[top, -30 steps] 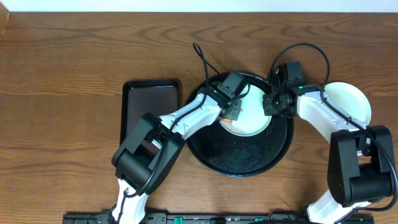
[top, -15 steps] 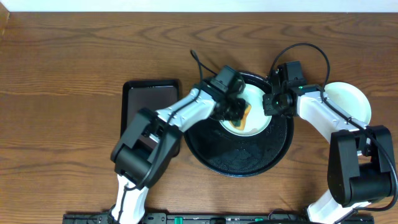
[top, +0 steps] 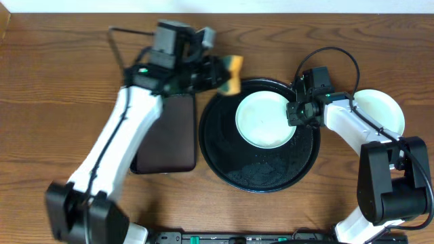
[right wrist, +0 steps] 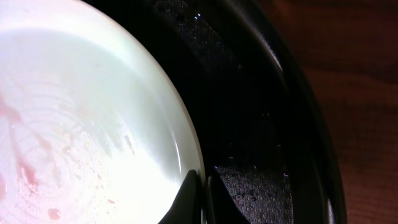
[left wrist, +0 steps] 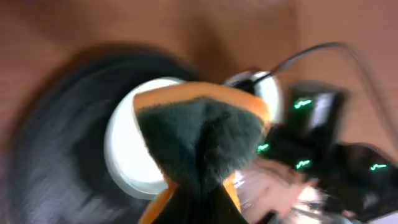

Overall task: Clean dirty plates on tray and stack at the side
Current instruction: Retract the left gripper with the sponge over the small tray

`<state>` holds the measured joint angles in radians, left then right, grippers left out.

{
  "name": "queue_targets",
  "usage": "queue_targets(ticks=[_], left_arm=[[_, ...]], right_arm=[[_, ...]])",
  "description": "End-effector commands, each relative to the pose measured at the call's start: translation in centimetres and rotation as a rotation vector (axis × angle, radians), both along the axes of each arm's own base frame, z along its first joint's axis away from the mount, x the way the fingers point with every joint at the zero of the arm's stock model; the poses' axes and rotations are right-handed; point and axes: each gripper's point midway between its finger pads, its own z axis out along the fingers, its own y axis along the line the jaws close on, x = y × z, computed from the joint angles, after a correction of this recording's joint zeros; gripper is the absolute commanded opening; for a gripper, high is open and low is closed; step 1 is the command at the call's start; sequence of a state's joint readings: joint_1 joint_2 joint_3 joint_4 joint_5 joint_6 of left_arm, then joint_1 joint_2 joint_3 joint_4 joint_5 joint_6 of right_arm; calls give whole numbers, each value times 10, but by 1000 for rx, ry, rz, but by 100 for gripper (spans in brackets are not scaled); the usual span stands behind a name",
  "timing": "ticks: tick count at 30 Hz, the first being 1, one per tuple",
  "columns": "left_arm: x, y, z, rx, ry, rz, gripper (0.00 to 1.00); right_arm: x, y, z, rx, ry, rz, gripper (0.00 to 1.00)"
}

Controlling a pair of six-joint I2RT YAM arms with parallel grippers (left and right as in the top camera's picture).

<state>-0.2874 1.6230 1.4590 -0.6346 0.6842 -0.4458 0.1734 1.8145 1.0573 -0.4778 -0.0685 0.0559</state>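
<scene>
Next, my left gripper lets go of the yellow-and-dark-green sponge in the middle of the rectangular black tray (top: 168,131).
One pale mint-white plate (top: 266,120) lies in the round black tray (top: 261,173), toward its back. It also shows in the left wrist view (left wrist: 124,155) and the right wrist view (right wrist: 81,118), where faint pink smears remain on it. My right gripper (top: 296,112) is shut on the plate's right rim, one finger on each side of the rim (right wrist: 200,190). My left gripper (top: 218,73) is shut on a yellow-and-dark-green sponge (top: 232,74), held just past the tray's back-left rim. The sponge (left wrist: 199,143) covers the middle of the blurred left wrist view.
Another pale plate (top: 381,112) lies on the table to the right of the round tray (right wrist: 267,124). A rectangular black tray (top: 166,135) lies to the left of it, partly under my left arm. The round tray's floor looks wet.
My left gripper lifted the sponge off the plate and swung back and left, off the tray. The plate's centre is now uncovered. The right gripper kept its hold on the rim.
</scene>
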Motion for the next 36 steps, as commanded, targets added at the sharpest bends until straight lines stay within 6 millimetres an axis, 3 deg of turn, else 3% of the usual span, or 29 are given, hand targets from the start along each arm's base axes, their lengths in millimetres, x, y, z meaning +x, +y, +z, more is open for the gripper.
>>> queue_targets(ticks=[1, 4, 7, 11, 14, 20, 22, 23, 26, 28, 29, 32, 36], left_arm=[[1, 70, -51, 360, 42, 113, 8], [-11, 133, -86, 670, 117, 244, 8], [-18, 162, -113, 828, 142, 294, 8], [-24, 164, -154, 832, 142, 295, 8], [-24, 168, -174, 836, 118, 316, 8], [-27, 176, -195, 849, 96, 344, 8], [-29, 177, -198, 850, 98, 342, 8], [-30, 177, -199, 850, 99, 342, 22], [-32, 177, -201, 853, 106, 339, 41], [-34, 178, -203, 855, 110, 337, 66], [-35, 178, -203, 856, 112, 336, 72], [-35, 178, -203, 856, 113, 336, 77], [-35, 178, -203, 856, 114, 336, 83]], right_arm=[[-3, -3, -4, -15, 10, 3, 1], [-3, -2, -4, -12, 9, 4, 1], [-2, -2, -4, -11, 6, 4, 1], [-2, -2, -4, -11, 4, 4, 1], [-2, -2, -4, -11, 5, 4, 1], [-2, -2, -4, -11, 4, 4, 1], [-1, -2, -3, -11, 2, 4, 14], [-1, -2, -3, -11, 1, 4, 19], [-1, -2, -3, -11, 1, 4, 24], [-1, -2, -4, -11, 1, 4, 30], [-1, -2, -4, -10, -1, 4, 31], [-1, -2, -7, -10, -11, 4, 33], [0, -2, -8, -7, -21, 4, 27]])
